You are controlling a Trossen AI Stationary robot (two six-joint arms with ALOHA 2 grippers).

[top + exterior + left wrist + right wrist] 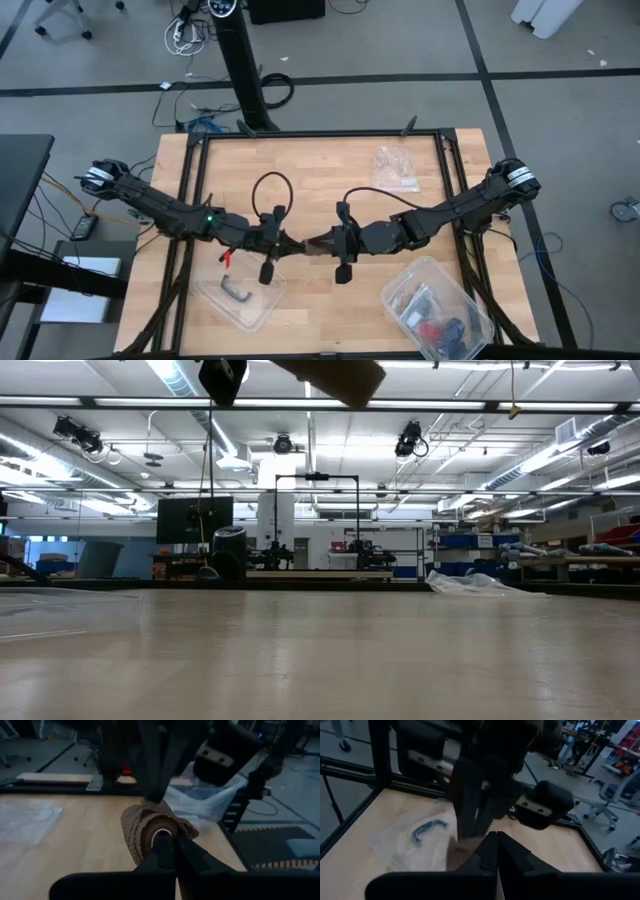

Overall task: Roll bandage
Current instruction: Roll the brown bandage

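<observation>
Next, my left gripper lets go of the bandage on the bare tabletop [296, 254] just beyond the clear lid's far corner.
The bandage [318, 243] is a brown fabric roll held in the air over the middle of the table, between my two grippers. In the left wrist view the bandage [147, 827] shows its spiral end face. In the low view the bandage [338, 375] hangs high above the tabletop. My left gripper [292, 243] comes from the table's left and is shut at the roll's end. My right gripper [332, 243] comes from the right and is shut on the roll's other side. My left gripper has its shut fingertips [167, 847] at the middle of the roll's end face [160, 832], coming nearly level from the table's left; the tips hide what they pinch. The roll is lifted clear of the table. My right gripper has its shut fingers [155, 775] on the roll's outer layers at the far side [150, 802], coming nearly level from the table's right. One layer or several, I cannot tell.
A clear plastic tub [437, 308] with small items stands near the table's front right. A clear lid with a dark handle piece [238, 295] lies at the front left. A crumpled clear bag [396, 168] lies at the far right. A black frame [320, 135] borders the table.
</observation>
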